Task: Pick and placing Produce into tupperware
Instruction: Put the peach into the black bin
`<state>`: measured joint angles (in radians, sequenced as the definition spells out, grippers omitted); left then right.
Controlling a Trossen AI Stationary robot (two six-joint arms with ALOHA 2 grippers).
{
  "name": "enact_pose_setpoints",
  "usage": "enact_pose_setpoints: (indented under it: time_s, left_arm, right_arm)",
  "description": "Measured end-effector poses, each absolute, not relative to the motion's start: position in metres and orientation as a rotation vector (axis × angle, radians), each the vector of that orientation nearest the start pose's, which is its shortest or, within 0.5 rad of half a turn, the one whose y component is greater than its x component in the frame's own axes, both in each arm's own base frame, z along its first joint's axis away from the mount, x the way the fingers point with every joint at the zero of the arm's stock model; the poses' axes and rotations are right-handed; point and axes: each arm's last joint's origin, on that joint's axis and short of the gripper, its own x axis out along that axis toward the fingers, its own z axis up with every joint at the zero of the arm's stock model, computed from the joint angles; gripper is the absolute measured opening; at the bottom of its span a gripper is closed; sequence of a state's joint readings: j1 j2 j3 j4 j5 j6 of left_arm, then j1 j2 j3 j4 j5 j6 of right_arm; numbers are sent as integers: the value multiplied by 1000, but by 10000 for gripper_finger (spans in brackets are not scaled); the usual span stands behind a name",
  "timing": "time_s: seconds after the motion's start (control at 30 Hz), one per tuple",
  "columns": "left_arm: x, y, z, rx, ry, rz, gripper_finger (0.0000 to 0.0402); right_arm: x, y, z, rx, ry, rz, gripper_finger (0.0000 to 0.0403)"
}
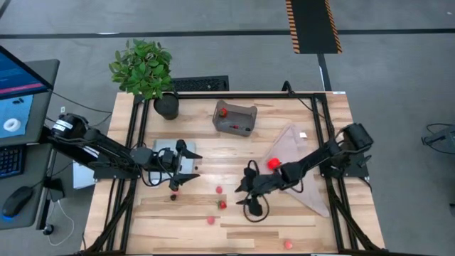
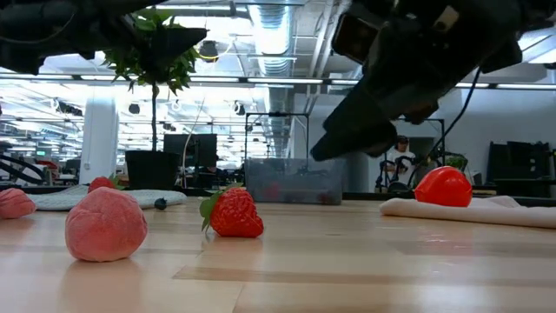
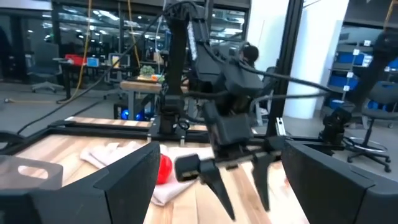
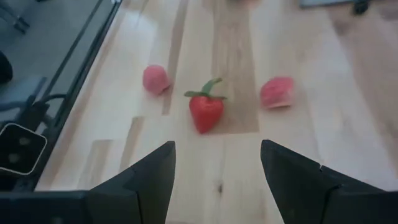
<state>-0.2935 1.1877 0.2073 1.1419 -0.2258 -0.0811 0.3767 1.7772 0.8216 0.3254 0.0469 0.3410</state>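
The lone pink piece [image 1: 288,244] at the table's near edge, nearest the pale sheet, should be my right gripper's next stop to close.
Both grippers are open and hold nothing. My right gripper [image 1: 244,195] hovers just right of a red strawberry [image 1: 222,205]; in the right wrist view that strawberry [image 4: 206,112] lies on the table ahead of the fingers, between two pink pieces [image 4: 156,79] [image 4: 277,92]. My left gripper [image 1: 193,165] hangs over the pale mat [image 1: 165,152]. A dark berry [image 1: 173,197] lies near it. A bright red round fruit [image 1: 273,163] rests on a pale cloth. The grey tupperware [image 1: 234,119] stands toward the far edge with a red piece [image 1: 223,112] inside.
A potted plant [image 1: 145,70] in a black pot stands at the far left corner. The pale cloth [image 1: 302,171] spreads under the right arm. More pink pieces lie near the near edge [image 1: 211,220] [image 1: 288,244]. Black frame rails run along both table sides.
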Motion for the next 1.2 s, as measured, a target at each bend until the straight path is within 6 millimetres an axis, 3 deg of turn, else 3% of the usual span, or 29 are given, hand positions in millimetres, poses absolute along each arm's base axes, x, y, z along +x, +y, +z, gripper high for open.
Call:
enact_pose_setpoints:
  time_s: [0.17, 0.37, 0.67, 1.2]
  left_arm:
    - [196, -52, 193, -154, -144, -52, 322]
    - [196, -52, 193, -160, -145, -69, 322]
    - [196, -52, 193, -160, -144, -68, 322]
    - [196, -54, 191, -202, -126, -129, 322]
  right_arm:
    - [321, 125, 138, 222, 788, 166, 260]
    - [297, 128, 162, 398, 1012, 167, 260]
    - [255, 164, 191, 684, 1130, 104, 260]
    - [199, 242, 161, 1212, 1249, -400, 260]
